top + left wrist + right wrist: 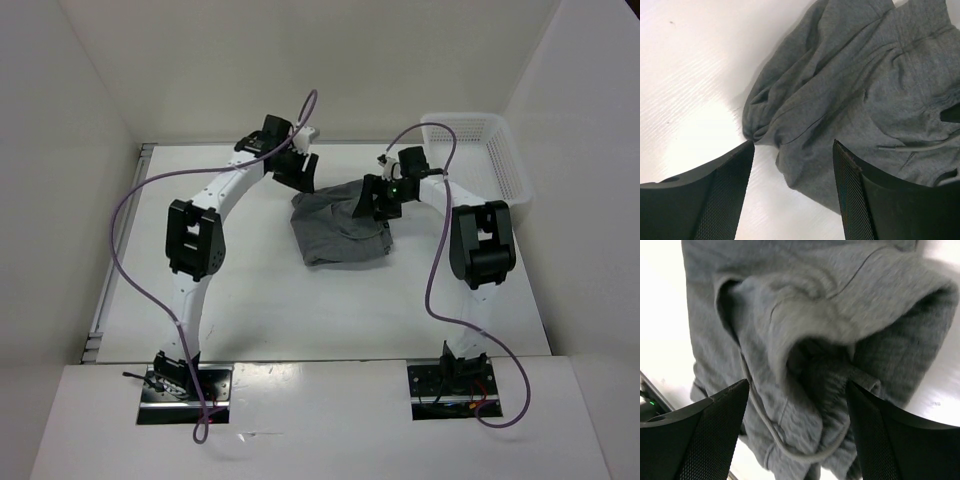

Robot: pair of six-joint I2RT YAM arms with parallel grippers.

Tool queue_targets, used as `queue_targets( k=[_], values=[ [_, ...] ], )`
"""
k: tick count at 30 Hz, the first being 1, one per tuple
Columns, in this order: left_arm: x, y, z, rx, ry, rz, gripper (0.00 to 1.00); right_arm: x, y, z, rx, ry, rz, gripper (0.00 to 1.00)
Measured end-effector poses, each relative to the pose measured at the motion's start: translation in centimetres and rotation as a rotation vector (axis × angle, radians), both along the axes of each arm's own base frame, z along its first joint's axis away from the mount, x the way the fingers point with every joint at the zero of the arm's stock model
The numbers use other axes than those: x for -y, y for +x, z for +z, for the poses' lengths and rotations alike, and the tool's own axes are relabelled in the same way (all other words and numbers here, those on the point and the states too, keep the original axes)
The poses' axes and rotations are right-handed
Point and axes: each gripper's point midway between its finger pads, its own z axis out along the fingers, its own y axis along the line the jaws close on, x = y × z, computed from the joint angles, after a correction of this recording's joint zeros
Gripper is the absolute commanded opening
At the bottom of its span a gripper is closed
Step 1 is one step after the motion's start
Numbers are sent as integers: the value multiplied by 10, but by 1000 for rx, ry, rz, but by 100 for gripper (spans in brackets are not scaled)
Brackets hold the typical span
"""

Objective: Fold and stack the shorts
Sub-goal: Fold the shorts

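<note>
The shorts' far edge is bunched up in folds, so my left gripper should grab the corner of the shorts [299,203] under it and help pull the shorts flat before folding.
The grey shorts [337,232] lie crumpled in a heap on the white table at the middle. My left gripper [297,172] is open and empty, just above the heap's far-left corner; in the left wrist view the shorts [850,95] lie ahead of and partly between the open fingers [722,192]. My right gripper [372,203] is open over the heap's right side. In the right wrist view the bunched waistband and drawstring [800,450] of the shorts [805,325] sit between the spread fingers [715,435], which hold nothing.
A white plastic mesh basket [480,150] stands at the far right of the table. White walls close in the table on the left, back and right. Purple cables loop off both arms.
</note>
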Motion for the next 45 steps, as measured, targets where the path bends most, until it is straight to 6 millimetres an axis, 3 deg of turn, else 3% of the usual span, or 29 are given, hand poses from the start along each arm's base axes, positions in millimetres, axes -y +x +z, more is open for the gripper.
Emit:
queue_targets(
  k=[2,7,12,15,18,19,22,23,27,28,30,33,39,45],
  values=[
    [7,-1,-2,10,21,-1,71,-3,6,-1,-16,16,-23,83],
    [17,4,-23,15,79,7,71,-11,31,22,37,72,-57,83],
    [8,8,-55,-22,140,40,69,-14,48,28,57,102,-81,79],
    [2,9,-61,-32,163,55,69,-13,50,16,34,100,-95,66],
    [-5,12,-61,-29,167,70,69,-10,53,-1,5,76,-123,44],
    [-6,12,-61,-30,167,73,69,-8,55,-6,-1,64,-135,30],
    [-9,13,-61,-30,167,78,67,-4,62,-17,-10,36,-165,5],
    [-9,14,-60,-30,167,79,66,-2,66,-18,-3,25,-173,1],
    [-11,14,-61,-34,171,85,51,-1,86,-6,59,11,-181,0],
    [-12,14,-62,-35,171,83,37,-3,91,1,84,19,-166,0],
    [-13,14,-62,-40,164,85,18,-7,96,13,122,41,-133,0],
    [-12,14,-63,-42,154,76,0,-13,99,25,163,69,-88,0],
    [-27,19,-70,-55,136,98,0,-10,105,28,194,54,-80,0],
    [-46,22,-88,-71,109,126,0,-10,132,29,244,24,-113,2]
  ],
)
